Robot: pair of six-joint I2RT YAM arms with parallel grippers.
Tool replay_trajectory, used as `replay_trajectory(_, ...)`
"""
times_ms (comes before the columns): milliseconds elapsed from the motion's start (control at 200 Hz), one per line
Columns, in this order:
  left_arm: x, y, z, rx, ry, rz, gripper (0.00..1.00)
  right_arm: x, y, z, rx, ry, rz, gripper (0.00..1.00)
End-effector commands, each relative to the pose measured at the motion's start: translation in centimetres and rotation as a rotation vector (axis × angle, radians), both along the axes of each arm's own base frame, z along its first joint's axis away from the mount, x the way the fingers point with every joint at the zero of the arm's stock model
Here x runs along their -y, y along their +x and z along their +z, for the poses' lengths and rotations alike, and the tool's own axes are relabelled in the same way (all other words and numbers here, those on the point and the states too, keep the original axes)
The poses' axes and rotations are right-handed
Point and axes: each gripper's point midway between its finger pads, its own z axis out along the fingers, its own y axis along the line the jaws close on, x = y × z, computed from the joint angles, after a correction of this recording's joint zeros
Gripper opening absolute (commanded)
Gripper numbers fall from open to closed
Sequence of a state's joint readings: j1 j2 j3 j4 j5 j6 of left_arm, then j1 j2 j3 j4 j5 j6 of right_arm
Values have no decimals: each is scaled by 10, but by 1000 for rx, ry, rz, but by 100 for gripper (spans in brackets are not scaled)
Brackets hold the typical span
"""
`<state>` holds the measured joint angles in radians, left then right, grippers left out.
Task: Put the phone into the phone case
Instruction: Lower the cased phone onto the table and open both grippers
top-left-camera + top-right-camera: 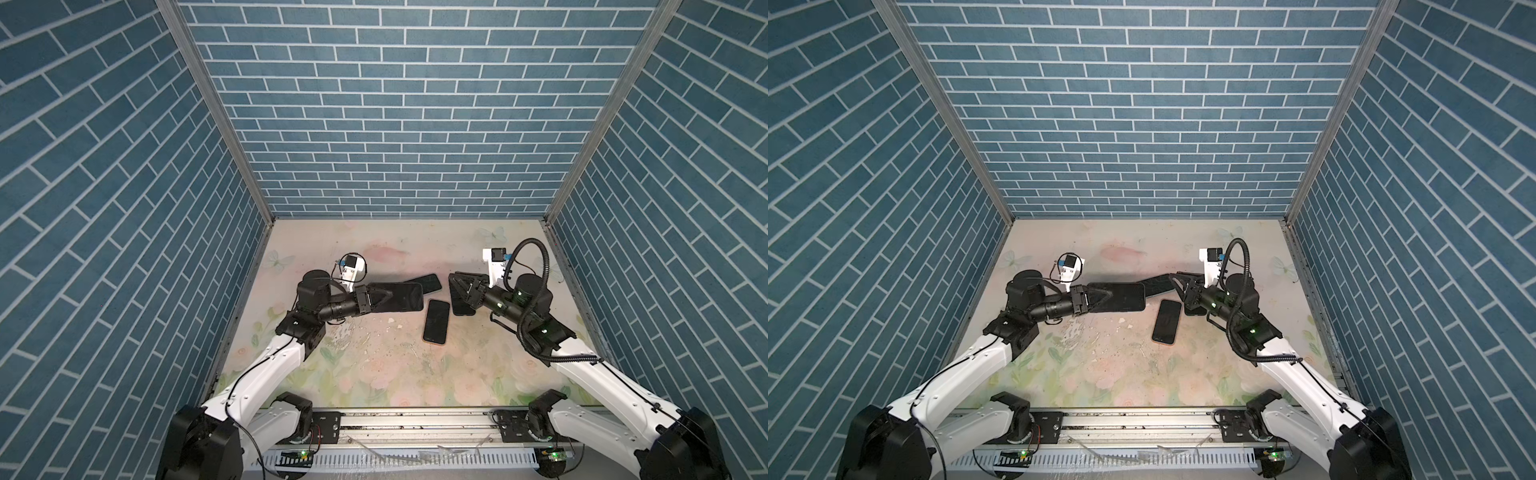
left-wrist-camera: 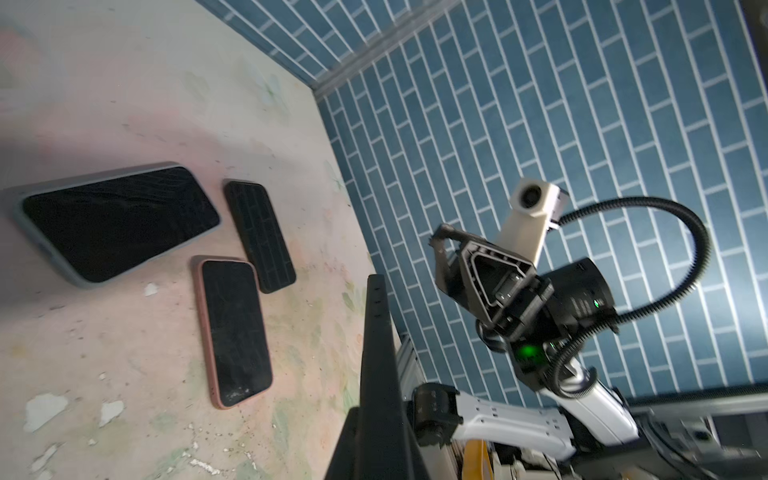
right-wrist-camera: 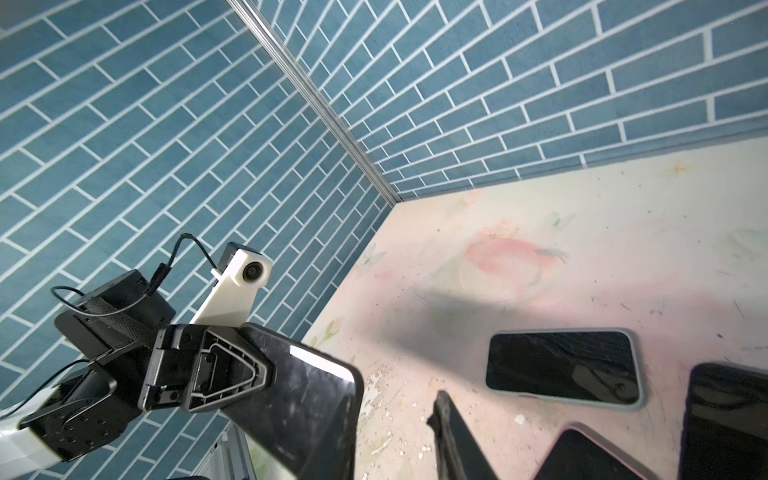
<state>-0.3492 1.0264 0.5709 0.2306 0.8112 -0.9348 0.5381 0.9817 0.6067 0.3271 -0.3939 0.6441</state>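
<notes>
Next, my left gripper sets the black phone that I have down on the table [image 1: 398, 316] [image 2: 97, 356], beside the phone in the pink case. The black phone is still held tilted above the table.
My left gripper [image 1: 391, 296] is shut on one end of a bare black phone [image 1: 405, 297], held tilted above the table. In the left wrist view the phone [image 2: 376, 332] shows edge-on; in the right wrist view its glossy face [image 3: 311, 403] fills the lower left. My right gripper [image 1: 452, 284] hovers just right of the phone's free end, open and empty, both fingers [image 3: 449, 432] in view. Under it lies a black glossy slab [image 2: 259, 235] mirroring the brick wall. I cannot tell whether it is the phone case or a phone.
On the floral table [image 1: 374, 365] lie a large phone in a grey case [image 2: 116, 220] behind the held phone, and a phone in a pink case [image 2: 232, 332] near the middle. Blue brick walls enclose three sides. A metal rail [image 1: 415, 419] runs along the front.
</notes>
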Motion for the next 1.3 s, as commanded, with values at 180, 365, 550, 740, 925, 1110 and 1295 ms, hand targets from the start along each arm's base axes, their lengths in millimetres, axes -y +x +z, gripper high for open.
replay_trajectory(180, -8, 14, -82, -313, 61, 133, 0, 6, 4, -15, -21, -75, -30, 33)
replay_trajectory(365, 3, 11, -107, -356, 137, 22, 0, 8, -1, -18, -31, -89, -23, 33)
replay_trajectory(550, 18, 7, -124, -399, 201, -144, 0, 12, -4, -18, -35, -81, -38, 33)
replay_trajectory(740, 25, 14, -118, -383, 252, -247, 0, 11, -5, -16, -38, -67, -30, 33)
replay_trajectory(925, 32, 12, -128, -439, 292, -396, 0, 12, -8, -16, -38, -58, -24, 33)
replay_trajectory(1110, 29, 19, -148, -509, 340, -420, 0, 16, -13, -15, -28, -56, -29, 33)
replay_trajectory(1295, 25, 33, -163, -529, 375, -388, 13, 20, -19, -15, -20, -53, -37, 33)
